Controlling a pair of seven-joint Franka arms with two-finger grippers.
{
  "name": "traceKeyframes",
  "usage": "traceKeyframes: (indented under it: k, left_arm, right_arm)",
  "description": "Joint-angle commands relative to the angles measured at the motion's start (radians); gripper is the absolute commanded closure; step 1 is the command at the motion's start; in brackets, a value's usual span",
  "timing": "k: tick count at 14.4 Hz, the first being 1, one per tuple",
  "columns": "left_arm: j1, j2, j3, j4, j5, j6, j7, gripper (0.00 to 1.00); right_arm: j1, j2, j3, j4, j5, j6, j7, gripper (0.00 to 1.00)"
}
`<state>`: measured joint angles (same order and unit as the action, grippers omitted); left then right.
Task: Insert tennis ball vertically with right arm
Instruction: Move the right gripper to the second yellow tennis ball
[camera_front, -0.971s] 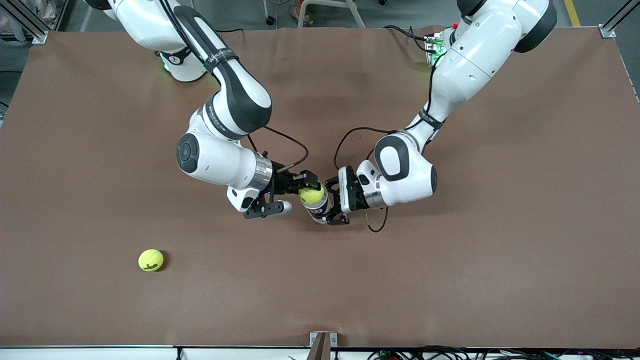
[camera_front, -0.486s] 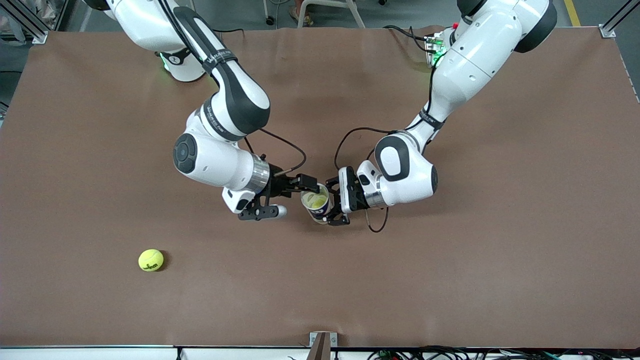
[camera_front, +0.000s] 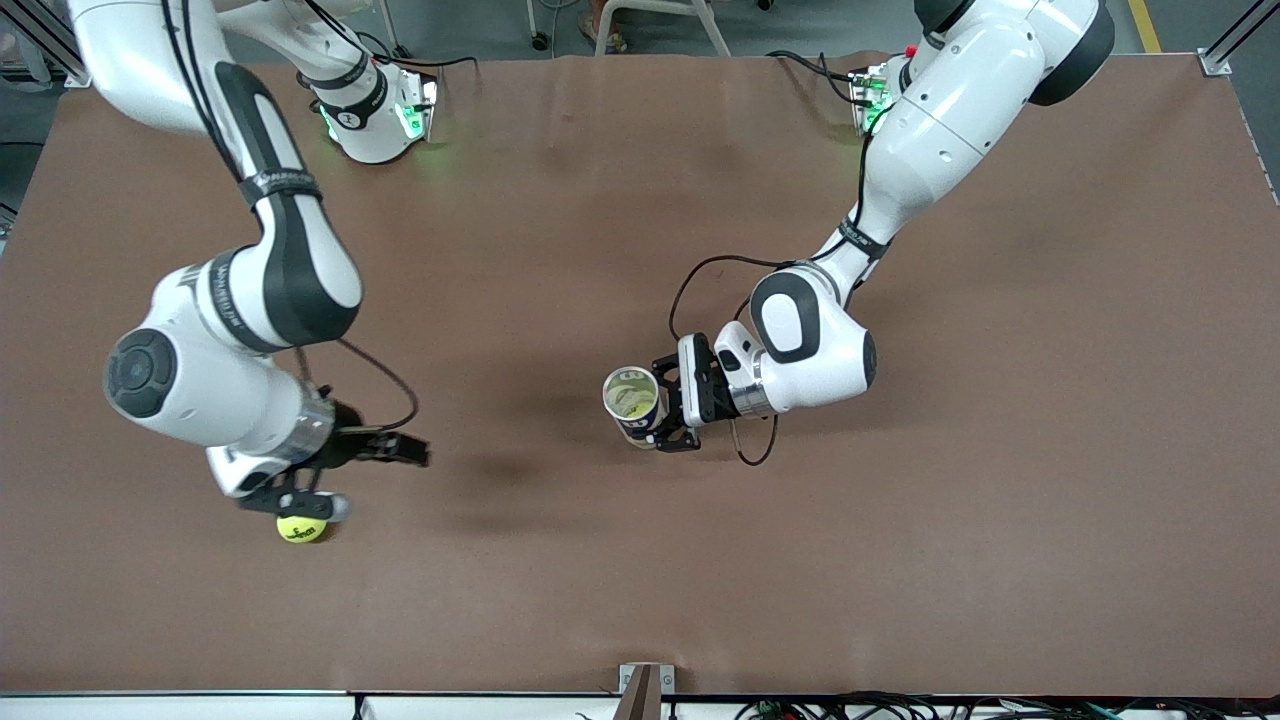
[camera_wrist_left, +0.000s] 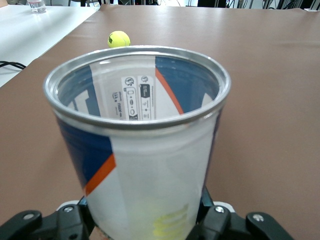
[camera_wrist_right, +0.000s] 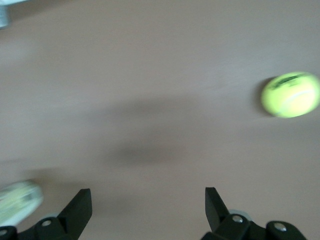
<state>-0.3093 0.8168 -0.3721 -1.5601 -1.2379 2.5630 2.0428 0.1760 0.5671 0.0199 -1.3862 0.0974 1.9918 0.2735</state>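
Note:
The tennis ball (camera_front: 301, 529) (camera_wrist_right: 291, 95) is lying on the table and should go into the can. So my right gripper needs to close on opposite sides of that ball.
A clear can with blue, white and orange label (camera_front: 634, 402) stands upright, held by my left gripper (camera_front: 668, 410), which is shut on its side. Its open top faces up and a yellow-green ball lies inside (camera_front: 632, 400). In the left wrist view the can (camera_wrist_left: 140, 145) fills the frame between the fingers (camera_wrist_left: 145, 222). A second tennis ball (camera_front: 301, 528) lies on the table toward the right arm's end; it also shows in the right wrist view (camera_wrist_right: 291, 94) and the left wrist view (camera_wrist_left: 118, 38). My right gripper (camera_front: 355, 478) is open and empty, over the table just beside that ball (camera_wrist_right: 147, 200).
The brown table (camera_front: 900, 550) stretches wide on all sides. Both arm bases stand at the table's edge farthest from the front camera. A cable (camera_front: 700, 270) loops from the left wrist above the table.
The ball my right gripper held over the can one second ago now sits inside the can. My right arm has swung away toward its own end of the table, to the loose ball.

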Motion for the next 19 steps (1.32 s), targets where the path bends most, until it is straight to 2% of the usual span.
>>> traceKeyframes:
  k: [1,4,7,19]
  left_arm:
    - [0.004,0.002,0.004,0.0,0.005,0.003,0.017,0.23]
    - [0.013,0.002,0.004,0.0,0.006,0.003,0.017,0.23]
    - [0.013,0.002,0.004,0.0,0.006,0.003,0.017,0.23]
    - [0.018,0.002,0.004,-0.002,0.006,0.003,0.017,0.23]
  right_arm:
    - [-0.033,0.086,0.018,0.065,-0.107,-0.001,0.007,0.0]
    - [-0.085,0.151,0.014,0.073,-0.152,0.037,-0.167,0.0]
    - [-0.138,0.192,0.012,0.075,-0.154,0.081,-0.35,0.0]
    - [-0.201,0.284,0.011,0.073,-0.162,0.254,-0.511,0.0]
